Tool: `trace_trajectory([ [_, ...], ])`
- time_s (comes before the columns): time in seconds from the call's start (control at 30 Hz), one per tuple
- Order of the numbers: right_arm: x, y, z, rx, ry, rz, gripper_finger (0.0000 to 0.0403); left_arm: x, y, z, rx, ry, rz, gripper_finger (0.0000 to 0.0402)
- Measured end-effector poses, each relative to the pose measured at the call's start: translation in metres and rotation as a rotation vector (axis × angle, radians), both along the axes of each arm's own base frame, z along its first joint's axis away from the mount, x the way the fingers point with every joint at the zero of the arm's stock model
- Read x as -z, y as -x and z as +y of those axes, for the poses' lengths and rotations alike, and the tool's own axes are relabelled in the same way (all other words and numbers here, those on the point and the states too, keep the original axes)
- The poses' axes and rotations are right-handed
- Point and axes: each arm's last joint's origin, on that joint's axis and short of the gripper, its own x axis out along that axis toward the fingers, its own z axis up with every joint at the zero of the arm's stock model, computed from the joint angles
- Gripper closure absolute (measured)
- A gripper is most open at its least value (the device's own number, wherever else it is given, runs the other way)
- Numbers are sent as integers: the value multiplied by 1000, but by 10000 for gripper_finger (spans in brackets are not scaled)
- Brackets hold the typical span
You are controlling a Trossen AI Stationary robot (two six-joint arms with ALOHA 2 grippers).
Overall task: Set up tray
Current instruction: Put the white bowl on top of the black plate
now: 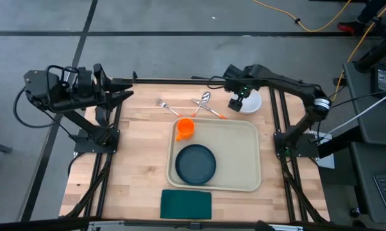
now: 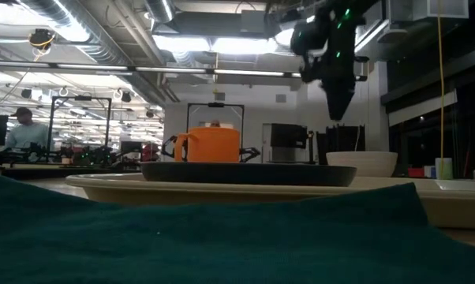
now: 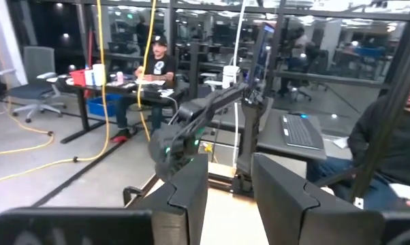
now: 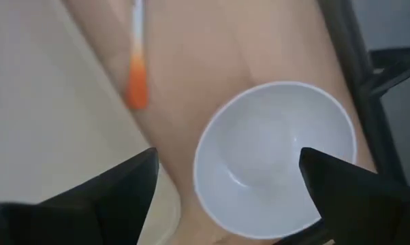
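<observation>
My right gripper should grip the white bowl's rim [image 1: 242, 111] [image 4: 197, 163] on the side that faces the cream tray, near the orange handle end.
The cream tray [image 1: 238, 151] lies mid-table and shows in the low view as tray [image 2: 427, 197]. A dark teal plate [image 1: 195, 163] sits on its near left part. An orange cup [image 1: 185, 127] stands at its far left corner. A white bowl [image 1: 252, 102] rests on the wood beyond the tray's far right corner. My right gripper [image 1: 236, 102] hovers open above the bowl [image 4: 276, 156], its fingers to either side and well clear, as the low view shows for the gripper [image 2: 338, 106]. My left gripper [image 1: 124, 96] waits mostly closed and empty at the table's far left edge.
A dark green napkin [image 1: 186, 204] lies at the near edge, in front of the tray. A knife [image 1: 164, 106] and a spoon [image 1: 202, 99] with orange handle ends [image 4: 135, 85] lie crossed on the wood beyond the tray, with a fork apart to their left. People sit at desks behind the table [image 3: 154, 64].
</observation>
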Motion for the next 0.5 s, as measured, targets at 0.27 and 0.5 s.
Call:
trace_trajectory([
  [0.27,41,7,-26,82,-45,-24,65,1,-4,-2,-20,11,3,294],
  [0.5,71,18,-31,118,-63,-49,78,2,-6,-2,-33,7,8,294],
])
